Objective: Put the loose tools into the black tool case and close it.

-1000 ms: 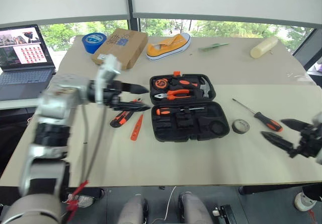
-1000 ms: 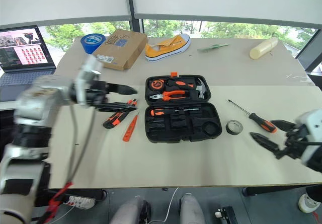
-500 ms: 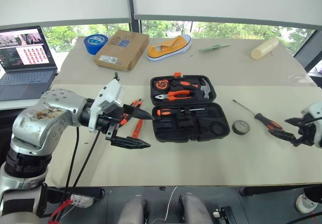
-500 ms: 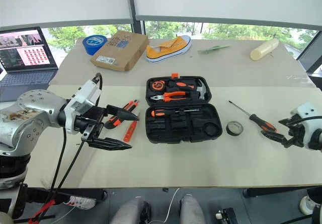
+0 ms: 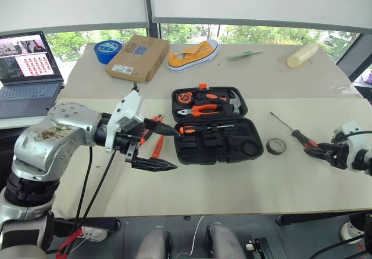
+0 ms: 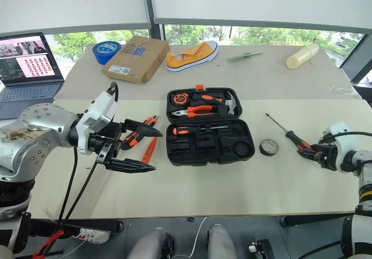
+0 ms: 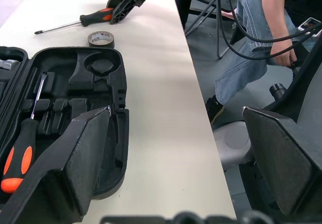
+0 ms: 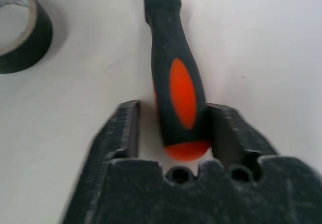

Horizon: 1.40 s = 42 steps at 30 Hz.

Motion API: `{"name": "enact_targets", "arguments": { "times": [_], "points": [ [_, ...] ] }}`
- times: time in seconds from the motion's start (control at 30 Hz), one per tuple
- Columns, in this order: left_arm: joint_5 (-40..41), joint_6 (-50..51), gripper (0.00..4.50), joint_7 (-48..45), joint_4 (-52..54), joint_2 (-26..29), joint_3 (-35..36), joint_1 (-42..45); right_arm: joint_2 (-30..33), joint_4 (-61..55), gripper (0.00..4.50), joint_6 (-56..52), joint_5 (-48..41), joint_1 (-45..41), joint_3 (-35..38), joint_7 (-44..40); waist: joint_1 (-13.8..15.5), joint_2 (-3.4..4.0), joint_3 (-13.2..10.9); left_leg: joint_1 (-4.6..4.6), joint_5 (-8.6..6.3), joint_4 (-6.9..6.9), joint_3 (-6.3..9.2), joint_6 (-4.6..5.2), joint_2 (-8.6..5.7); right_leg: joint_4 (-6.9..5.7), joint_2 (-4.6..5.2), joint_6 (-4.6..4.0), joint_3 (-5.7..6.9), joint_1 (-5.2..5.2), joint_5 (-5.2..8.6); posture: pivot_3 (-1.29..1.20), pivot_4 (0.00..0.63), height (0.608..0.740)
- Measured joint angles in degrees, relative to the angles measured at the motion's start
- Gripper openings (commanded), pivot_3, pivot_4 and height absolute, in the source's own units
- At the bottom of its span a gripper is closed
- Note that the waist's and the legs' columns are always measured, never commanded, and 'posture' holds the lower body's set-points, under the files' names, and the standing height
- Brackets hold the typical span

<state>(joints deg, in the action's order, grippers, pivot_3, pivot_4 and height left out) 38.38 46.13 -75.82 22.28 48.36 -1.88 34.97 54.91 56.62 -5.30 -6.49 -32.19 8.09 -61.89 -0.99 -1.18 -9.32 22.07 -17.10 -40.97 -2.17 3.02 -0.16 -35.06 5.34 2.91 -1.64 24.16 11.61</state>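
The long screwdriver will go down from my right gripper alongside the orange-handled screwdriver in the case's near half [image 5: 218,132].
The black tool case [image 5: 247,132] lies open mid-table, with one orange-handled screwdriver [image 5: 200,128] in its near half. A second long screwdriver [image 5: 297,137] lies on the table to the case's right, and my right gripper [image 8: 173,128] has closed in on the butt of its handle. A dark tape roll [image 5: 276,146] sits between that screwdriver and the case. Left of the case lie the utility knife [image 6: 139,135] and the slim orange tester [image 6: 150,148]. My left gripper [image 5: 167,148] hovers open over them, empty, pointing at the case.
Pliers [image 5: 203,109], a hammer [image 5: 235,100] and a tape measure [image 5: 185,97] fill the case's far half. At the back stand a laptop [image 5: 29,67], a cardboard box [image 5: 135,55], a blue tape ring [image 5: 107,48], a yellow shoe [image 5: 193,54] and a cream tube [image 5: 302,54]. A seated person [image 7: 261,27] is beside the table.
My right gripper went forward and down to the screwdriver's handle and closed around it. My left gripper drew back from above the knife toward me, still open.
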Motion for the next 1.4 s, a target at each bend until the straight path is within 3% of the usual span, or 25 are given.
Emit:
{"name": "enact_targets", "arguments": {
  "times": [0.2, 0.37, 0.47, 0.57, 0.8, 1.0, 1.4],
  "points": [
    [-0.37, -1.34, 4.50, -0.08, -1.65, 0.43, -1.10, 0.44, 0.19, -7.48, 0.98, -2.04, -4.59, 3.52, 2.82, -4.66, 0.08, 0.05, -0.01, 0.02, -0.01, 0.03, -0.06, 0.01, 0.00, -0.04, 0.01, 0.00, -0.08, 0.07, 0.00, 0.00, 0.150, 0.735],
    [-2.69, -3.69, 4.50, -0.77, -5.62, 2.18, -1.68, -1.67, 2.52, -24.22, 0.98, -7.26, -8.70, 3.15, 3.82, -9.34, -0.34, 0.28, -0.07, 0.01, -0.01, 0.12, -0.13, 0.02, 0.07, -0.14, -0.12, 0.00, -0.20, 0.22, 0.00, 0.00, 0.150, 0.735],
    [-2.76, -4.51, 4.50, -2.08, -5.76, 2.42, -1.82, -1.60, 2.32, -35.88, 0.98, -9.16, -10.67, -0.35, -0.23, -14.39, -0.30, 0.28, -0.07, 0.01, -0.02, 0.11, -0.13, 0.03, 0.06, -0.11, -0.12, 0.00, -0.20, 0.21, 0.00, 0.00, 0.150, 0.735],
    [-3.65, -5.61, 4.50, -3.07, -6.63, 2.61, -2.56, -1.51, 0.27, -39.38, 0.98, -8.46, -9.84, -3.76, -5.26, -17.47, 0.25, 0.26, -0.08, 0.04, -0.03, 0.08, -0.15, 0.05, 0.01, -0.06, -0.06, 0.01, -0.16, 0.18, 0.00, 0.00, 0.150, 0.735],
    [-6.10, -8.79, 4.50, -4.49, -9.77, 1.81, -4.98, 1.62, -7.50, -28.68, 0.98, 8.89, 1.41, -14.20, -18.79, -20.07, 0.83, 0.24, -0.10, 0.23, 0.16, 0.02, -0.19, -0.28, -0.04, -0.09, -0.02, 0.02, -0.05, 0.28, -0.01, 0.00, 0.150, 0.735],
    [-7.86, -10.43, 4.50, -3.79, -11.85, -0.42, -6.12, 2.68, -8.36, -14.38, 0.98, 24.57, 8.36, -17.71, -21.59, -19.33, 0.45, 0.23, -0.11, 0.29, 0.17, 0.09, -0.21, -0.30, -0.03, 0.02, -0.03, 0.02, -0.03, 0.33, -0.01, 0.00, 0.150, 0.735],
    [-8.06, -10.80, 4.50, -3.62, -11.81, -0.59, -6.12, 2.69, -11.97, -3.84, 0.98, 30.54, 12.16, -22.27, -21.90, -16.00, -0.11, 0.24, -0.12, 0.26, 0.18, 0.11, -0.22, -0.32, 0.01, -0.05, -0.04, 0.02, -0.05, 0.36, -0.01, 0.00, 0.150, 0.735]
  ]
}}
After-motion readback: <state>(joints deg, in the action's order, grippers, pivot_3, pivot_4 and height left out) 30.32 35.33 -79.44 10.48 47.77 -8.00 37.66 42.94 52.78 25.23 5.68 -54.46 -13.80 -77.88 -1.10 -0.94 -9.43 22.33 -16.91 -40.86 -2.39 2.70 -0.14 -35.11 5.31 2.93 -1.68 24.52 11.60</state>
